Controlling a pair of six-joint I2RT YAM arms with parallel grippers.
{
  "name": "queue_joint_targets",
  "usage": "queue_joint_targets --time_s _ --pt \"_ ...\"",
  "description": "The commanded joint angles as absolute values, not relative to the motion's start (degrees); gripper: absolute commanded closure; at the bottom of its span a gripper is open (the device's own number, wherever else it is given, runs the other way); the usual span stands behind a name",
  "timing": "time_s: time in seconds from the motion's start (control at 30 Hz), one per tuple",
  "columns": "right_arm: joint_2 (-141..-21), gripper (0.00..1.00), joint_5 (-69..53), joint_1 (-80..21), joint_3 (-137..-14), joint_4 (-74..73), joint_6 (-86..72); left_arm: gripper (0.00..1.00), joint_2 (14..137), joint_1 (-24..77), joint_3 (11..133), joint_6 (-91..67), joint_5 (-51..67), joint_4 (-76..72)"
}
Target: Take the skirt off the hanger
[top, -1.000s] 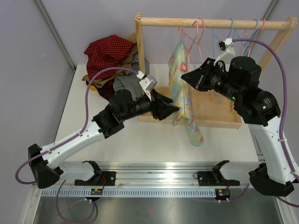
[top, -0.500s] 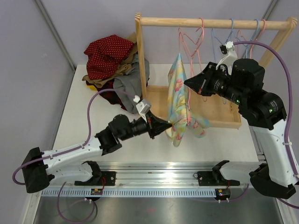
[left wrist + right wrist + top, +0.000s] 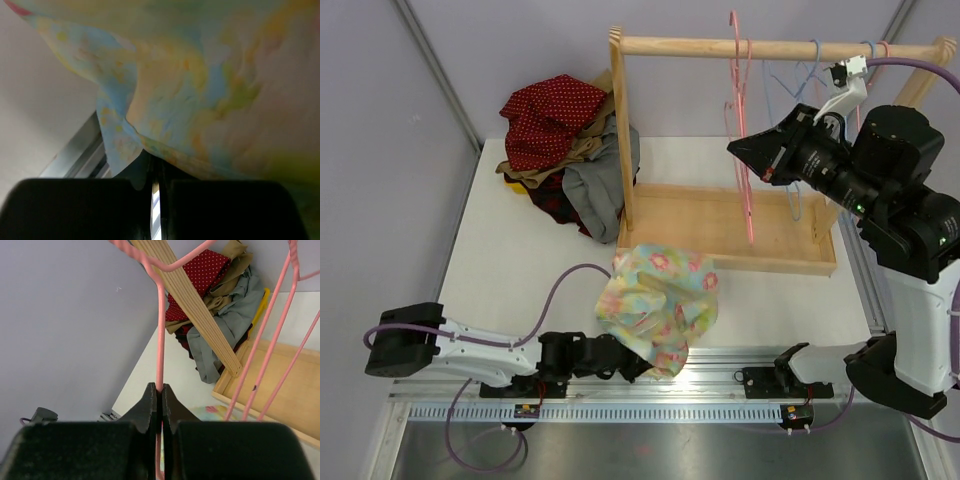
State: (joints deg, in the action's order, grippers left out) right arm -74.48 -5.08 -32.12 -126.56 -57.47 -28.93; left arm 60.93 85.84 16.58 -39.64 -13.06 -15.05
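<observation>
The robot's right hand needs to release the bare pink hanger, now lifted off the wooden rail, once its hook is back on the wooden rail, close to the post [image 3: 670, 125] by the pile of clothes.
The skirt [image 3: 657, 308], pastel floral cloth, is off the rack and bunched above the table's near edge. In the left wrist view the skirt [image 3: 200, 85] fills the picture, and my left gripper [image 3: 156, 164] is shut on its lower edge. From above, that gripper's fingers are hidden under the cloth. The pink wire hanger [image 3: 746, 190] is bare and lifted off the wooden rail [image 3: 700, 46]. My right gripper [image 3: 738, 152] is shut on one of its wires. The right wrist view shows the gripper [image 3: 160, 390] pinching the pink hanger [image 3: 160, 340].
A pile of clothes [image 3: 565, 140], red dotted cloth on top, lies at the back left against the rack's post. The rack's wooden base tray [image 3: 720, 215] sits mid-table. More blue and pink hangers [image 3: 805, 75] hang right of my right gripper. A metal rail [image 3: 720, 400] runs along the near edge.
My left arm pulled back to the near edge with the skirt in its grip, and the skirt slid off the hanger. The hanger is now bare. My right gripper shifted up and right.
</observation>
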Motion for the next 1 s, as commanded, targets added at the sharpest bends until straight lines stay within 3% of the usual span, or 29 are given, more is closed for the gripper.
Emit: queue_joint_targets --time_s 0.0,0.2,0.37,0.43,0.6,0.73,0.8,0.97 --pt "-73.40 1.00 -3.78 -31.99 -127.80 -50.63 -27.33 1.00 58.19 90.51 23.88 -41.93 -25.82 -4.20" --pt "-67.78 1.00 -4.30 -32.08 -120.25 -50.10 -28.74 1.00 50.81 95.71 44.69 -35.08 -39.89 23.41" --pt "-60.48 1.00 -5.36 -31.99 -107.53 -47.73 -31.89 1.00 45.62 94.23 54.83 -27.44 -50.00 32.95" --pt "-56.96 1.00 -6.94 -31.99 -103.64 -46.41 -33.74 1.00 44.39 91.68 57.91 -22.43 -48.52 32.26" --pt "-50.90 1.00 -7.83 -31.99 -93.53 -45.26 -35.59 1.00 47.01 77.63 65.90 -11.02 -41.32 30.86" --pt "-48.96 1.00 -7.56 -31.91 -90.01 -45.35 -35.86 1.00 50.96 59.40 76.09 -1.51 -33.33 26.02" --pt "-48.08 1.00 -7.12 -31.99 -88.42 -45.26 -35.86 1.00 54.82 51.37 87.50 1.74 -27.62 26.10" --pt "-47.29 1.00 -6.07 -31.99 -87.10 -45.88 -35.07 1.00 81.86 20.34 122.71 1.06 -14.08 28.12"
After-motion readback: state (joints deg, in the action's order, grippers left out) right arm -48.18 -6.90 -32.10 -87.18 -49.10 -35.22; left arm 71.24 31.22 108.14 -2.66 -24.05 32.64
